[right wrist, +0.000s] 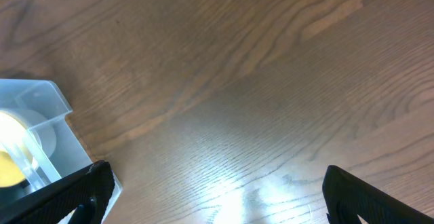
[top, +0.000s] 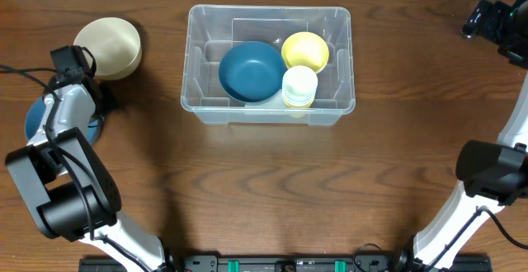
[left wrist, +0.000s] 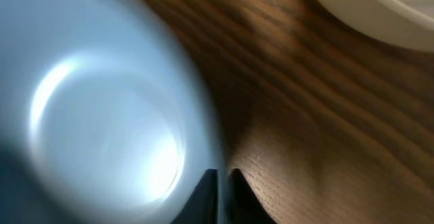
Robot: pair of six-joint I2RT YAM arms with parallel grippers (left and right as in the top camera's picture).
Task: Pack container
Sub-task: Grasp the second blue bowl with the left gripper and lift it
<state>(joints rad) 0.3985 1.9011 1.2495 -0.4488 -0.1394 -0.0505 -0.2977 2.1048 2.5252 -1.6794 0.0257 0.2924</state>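
I should set the dark blue bowl, which is still mostly under my arm, inside the other dark blue bowl (top: 252,72) in the clear container with my left gripper.
The clear container (top: 198,99) stands at the middle back of the table. It holds a dark blue bowl (top: 250,70), a yellow bowl (top: 305,51) and a stack of pale cups (top: 299,86). Another dark blue bowl (top: 35,119) sits at the far left, mostly under my left arm. My left gripper (top: 92,111) is down on it. In the left wrist view the jaws (left wrist: 222,183) are shut on the rim of the dark blue bowl (left wrist: 102,129) under my left arm, one finger on each side. My right gripper (top: 495,21) is open and empty at the far right (right wrist: 224,197).
A cream bowl (top: 107,48) sits upright just behind the dark blue bowl under my left arm, and the cream bowl's edge shows in the left wrist view (left wrist: 380,7). A corner of the container (right wrist: 34,129) shows at the left of the right wrist view.
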